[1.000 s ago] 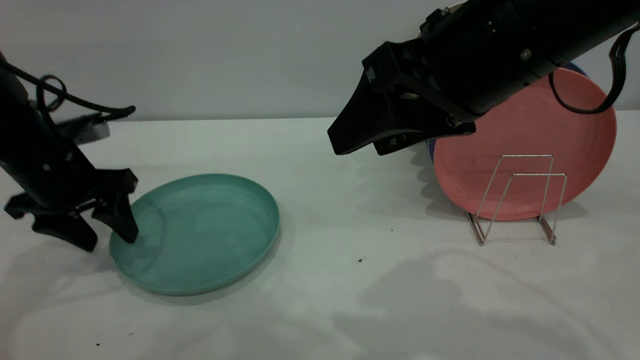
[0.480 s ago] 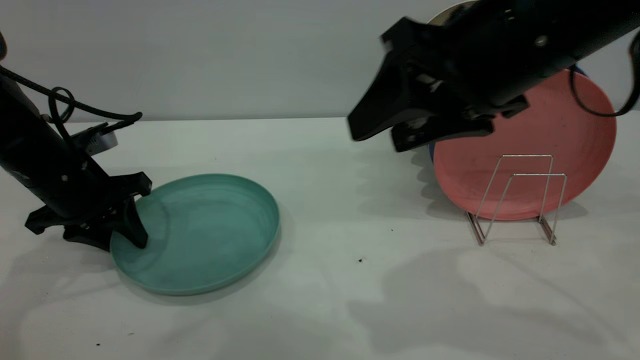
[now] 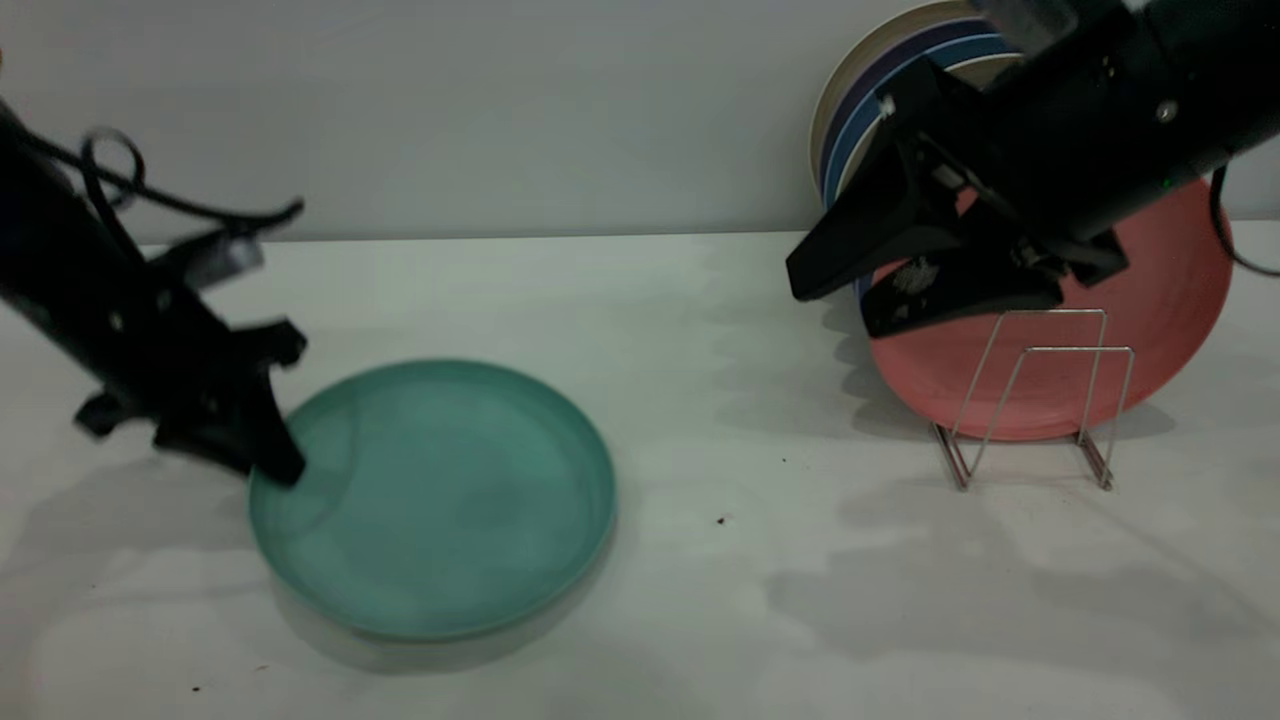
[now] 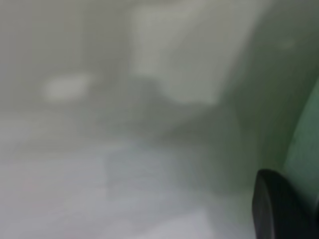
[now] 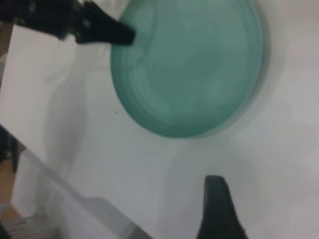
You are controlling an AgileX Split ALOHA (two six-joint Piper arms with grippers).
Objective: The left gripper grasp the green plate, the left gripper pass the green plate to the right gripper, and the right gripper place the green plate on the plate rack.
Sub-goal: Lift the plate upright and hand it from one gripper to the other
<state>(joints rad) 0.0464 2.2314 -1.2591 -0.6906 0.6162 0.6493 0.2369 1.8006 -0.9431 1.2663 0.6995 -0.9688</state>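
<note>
I need to release the green plate from my left gripper above the open table beside my right gripper (image 3: 685,326), which takes it. The green plate is now tilted just above the table.
The green plate (image 3: 440,500) is held just above the table at the left, tilted, with its shadow beneath it. My left gripper (image 3: 275,465) is shut on the plate's left rim. In the left wrist view one black finger (image 4: 274,209) lies against the green plate (image 4: 304,144). My right gripper (image 3: 835,300) hangs in the air in front of the plate rack (image 3: 1040,400), its fingers apart and empty. The right wrist view looks down on the green plate (image 5: 194,64) with the left gripper (image 5: 124,35) at its rim, and shows one right finger (image 5: 217,209).
A salmon-pink plate (image 3: 1160,300) stands in the rack's rear slots. Behind it, more plates (image 3: 880,80) lean against the wall. The white table (image 3: 720,600) stretches between the green plate and the rack.
The left gripper has closed on the plate's rim, lifted it off the table and shifted it right. The right arm has drawn back to the right, toward the rack.
</note>
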